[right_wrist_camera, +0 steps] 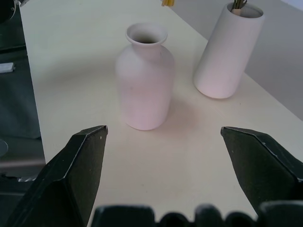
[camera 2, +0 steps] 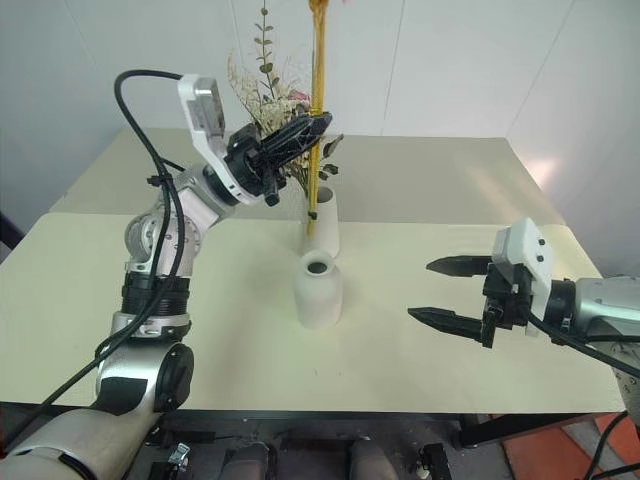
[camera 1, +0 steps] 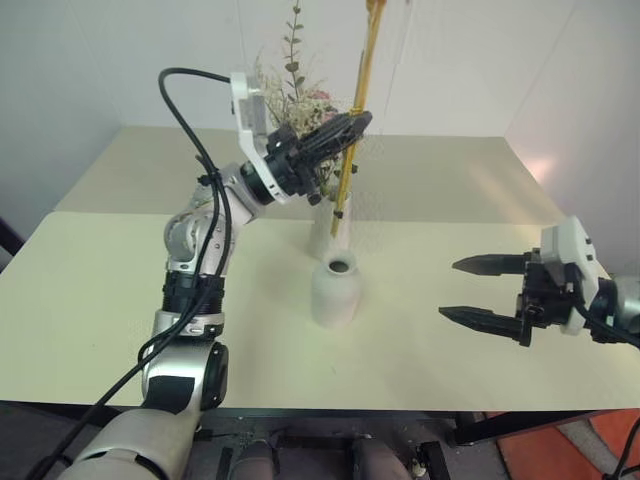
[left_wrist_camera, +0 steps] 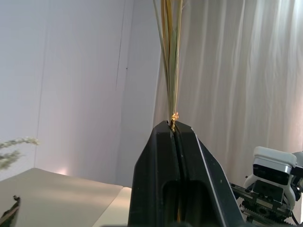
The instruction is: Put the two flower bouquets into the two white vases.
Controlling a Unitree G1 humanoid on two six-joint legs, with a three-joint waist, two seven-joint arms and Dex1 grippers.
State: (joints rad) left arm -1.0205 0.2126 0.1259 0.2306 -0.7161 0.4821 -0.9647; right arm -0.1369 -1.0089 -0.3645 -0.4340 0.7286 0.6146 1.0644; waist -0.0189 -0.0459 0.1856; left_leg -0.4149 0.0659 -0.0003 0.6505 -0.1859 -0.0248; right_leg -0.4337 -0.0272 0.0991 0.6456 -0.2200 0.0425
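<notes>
My left gripper is holding the slim bouquet. It will let go of the bouquet in the opening of the short narrow-necked vase (camera 1: pixel 341 265).
My left gripper (camera 1: pixel 345 128) is shut on the slim bouquet of yellow-orange straw stems (camera 1: pixel 361 90), held nearly upright; the stems rise from between its fingers (left_wrist_camera: pixel 161 156) in the left wrist view. The stems' lower end (camera 1: pixel 340 212) hangs in front of the tall white vase (camera 1: pixel 322 238), above the shorter narrow-necked vase (camera 1: pixel 335 292) and apart from it. The bushy bouquet (camera 1: pixel 297 95) stands in the tall vase. My right gripper (camera 1: pixel 449 289) is open and holds nothing, level over the table to the right of the short vase (right_wrist_camera: pixel 144 80).
Both vases stand near the middle of the cream table (camera 1: pixel 120 300), the tall vase (right_wrist_camera: pixel 229 52) just behind the short one. A white wall closes off the far side, and a curtain hangs off to the right. The table's front edge (camera 1: pixel 330 407) is near me.
</notes>
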